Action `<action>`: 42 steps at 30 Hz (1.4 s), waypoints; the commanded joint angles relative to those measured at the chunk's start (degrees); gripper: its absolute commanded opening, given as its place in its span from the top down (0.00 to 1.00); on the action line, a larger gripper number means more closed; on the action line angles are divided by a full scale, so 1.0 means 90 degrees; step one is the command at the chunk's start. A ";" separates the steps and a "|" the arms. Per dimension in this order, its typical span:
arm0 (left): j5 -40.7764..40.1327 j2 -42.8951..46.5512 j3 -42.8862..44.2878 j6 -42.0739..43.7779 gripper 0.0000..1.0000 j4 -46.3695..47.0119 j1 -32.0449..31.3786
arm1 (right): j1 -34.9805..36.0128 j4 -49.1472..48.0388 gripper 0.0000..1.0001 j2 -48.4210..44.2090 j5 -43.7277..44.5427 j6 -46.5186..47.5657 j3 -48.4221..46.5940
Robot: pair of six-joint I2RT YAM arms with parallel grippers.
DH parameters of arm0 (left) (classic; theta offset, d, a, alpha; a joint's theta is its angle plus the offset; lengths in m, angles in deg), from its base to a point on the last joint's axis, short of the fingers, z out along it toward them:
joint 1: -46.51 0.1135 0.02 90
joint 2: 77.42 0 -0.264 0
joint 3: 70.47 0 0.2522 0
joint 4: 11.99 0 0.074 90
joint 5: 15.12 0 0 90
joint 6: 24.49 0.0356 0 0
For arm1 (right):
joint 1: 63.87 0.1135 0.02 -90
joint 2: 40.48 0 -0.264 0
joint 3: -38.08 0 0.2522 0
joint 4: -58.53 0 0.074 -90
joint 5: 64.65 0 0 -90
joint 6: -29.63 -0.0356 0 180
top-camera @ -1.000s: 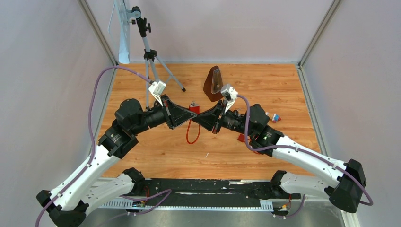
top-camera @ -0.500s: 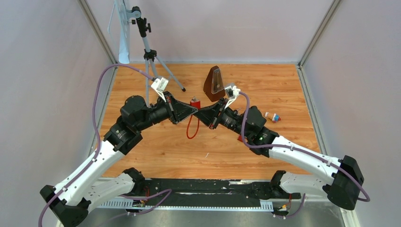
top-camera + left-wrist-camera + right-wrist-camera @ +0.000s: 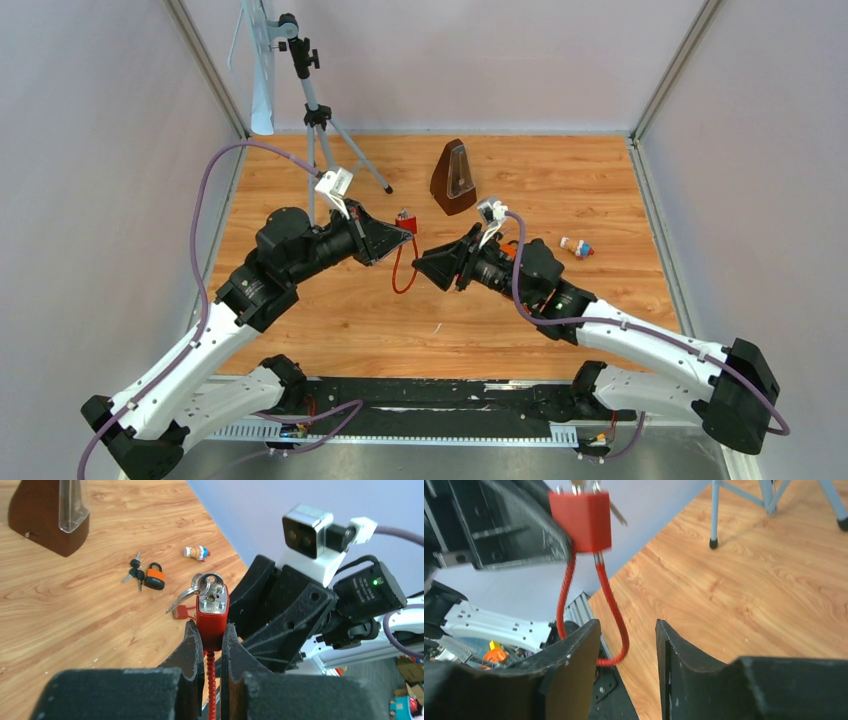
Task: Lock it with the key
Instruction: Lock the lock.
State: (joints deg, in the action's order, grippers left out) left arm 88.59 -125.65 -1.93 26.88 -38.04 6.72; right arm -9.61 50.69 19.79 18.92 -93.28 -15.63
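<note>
My right gripper needs to take the part of the cable (image 3: 608,589) below the red cable's metal end and push up before the key turns, because that end sits too shallow in the lock.
My left gripper (image 3: 406,233) (image 3: 211,627) is shut on a red cable padlock (image 3: 212,610), held in the air over the wooden floor. A silver key (image 3: 209,584) with a key ring sits in the lock's top. The red cable loop (image 3: 400,272) hangs below the lock body (image 3: 580,521); the loop also shows in the right wrist view (image 3: 616,625). My right gripper (image 3: 424,266) (image 3: 626,630) is open and empty, just right of and a little below the lock, its fingers pointing at the hanging cable.
A brown metronome (image 3: 452,178) stands at the back middle. A tripod (image 3: 318,120) stands at the back left. An orange padlock with keys (image 3: 154,576), a small figurine (image 3: 576,247) and a second red cable padlock (image 3: 181,612) lie on the floor to the right.
My right gripper has let go of the red cable and drawn back down and to the right, away from the lock. The left gripper still holds the lock, shifted slightly.
</note>
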 commanded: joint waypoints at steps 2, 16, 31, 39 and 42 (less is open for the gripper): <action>-0.0257 0.0115 -0.0015 -0.0143 1.00 0.0224 -0.0022 | 0.0038 0.0278 0.52 -0.0487 -0.0412 0.0346 0.0230; 0.0269 0.0144 -0.0036 -0.0219 1.00 0.0270 -0.0022 | 0.0036 0.0277 0.75 0.0376 -0.0424 0.1014 -0.0732; 0.0403 0.0079 -0.0499 0.0335 1.00 0.0243 -0.0022 | 0.0037 -0.0045 1.00 0.0255 0.0168 -0.0551 -0.1006; 0.0956 -0.0062 -0.0460 0.0779 1.00 -0.0153 -0.0022 | 0.0027 -0.0338 1.00 -0.0086 0.0028 -0.0232 -0.0889; 0.1118 -0.0188 -0.0439 0.0900 1.00 -0.0214 -0.0025 | 0.0030 -0.0433 1.00 -0.0035 -0.0292 -0.0036 -0.0962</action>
State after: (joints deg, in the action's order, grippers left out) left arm 92.50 -125.37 -5.40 31.03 -32.75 7.11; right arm -9.04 59.63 22.09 17.12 -94.83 -21.64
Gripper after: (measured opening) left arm 0.085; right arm 0.021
